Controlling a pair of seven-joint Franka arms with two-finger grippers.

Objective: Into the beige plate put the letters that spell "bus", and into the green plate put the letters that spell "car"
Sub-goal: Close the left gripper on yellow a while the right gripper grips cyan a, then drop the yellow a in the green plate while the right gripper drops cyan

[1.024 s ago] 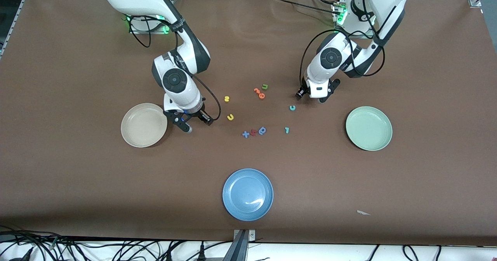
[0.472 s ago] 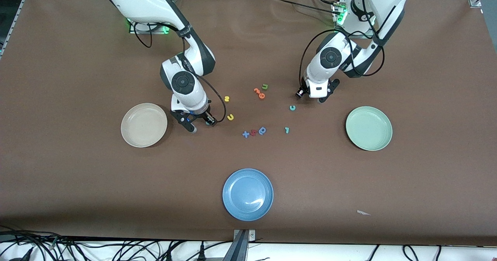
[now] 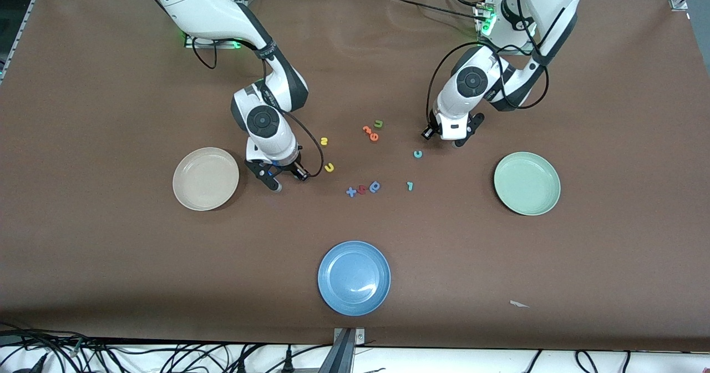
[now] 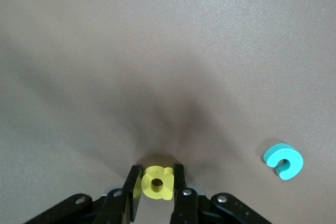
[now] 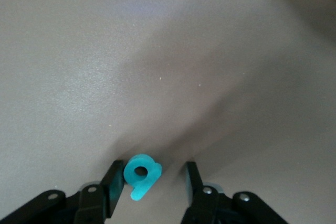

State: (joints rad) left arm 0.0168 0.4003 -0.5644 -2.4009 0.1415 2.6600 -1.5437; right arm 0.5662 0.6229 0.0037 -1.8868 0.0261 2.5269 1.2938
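My left gripper is to set the yellow "a" down in the green plate (image 3: pixel 522 171), just behind its middle.
My left gripper (image 4: pixel 156 169) is low over the table and shut on the yellow "a" (image 4: pixel 157 183); both jaws press the letter's sides. The teal "c" (image 4: pixel 283 161) lies close by on the table. My right gripper (image 5: pixel 153 165) is open around the teal "b" (image 5: pixel 140 174), which touches one finger and stands apart from the other. In the front view the right gripper (image 3: pixel 280 180) is between the beige plate (image 3: pixel 205 179) and the yellow "u" (image 3: pixel 329 167). The yellow "s" (image 3: pixel 324 140), teal "r" (image 3: pixel 410 185) and green plate (image 3: pixel 527 183) also show.
Orange letters (image 3: pixel 370 132) and a green "u" (image 3: pixel 379 123) lie mid-table. A blue and red group of letters (image 3: pixel 363 188) lies nearer the camera. A blue plate (image 3: pixel 354 277) sits near the front edge. A white scrap (image 3: pixel 518 304) lies toward the left arm's end.
The right gripper has moved from beside the beige plate toward the yellow "u". The left arm has hardly moved.
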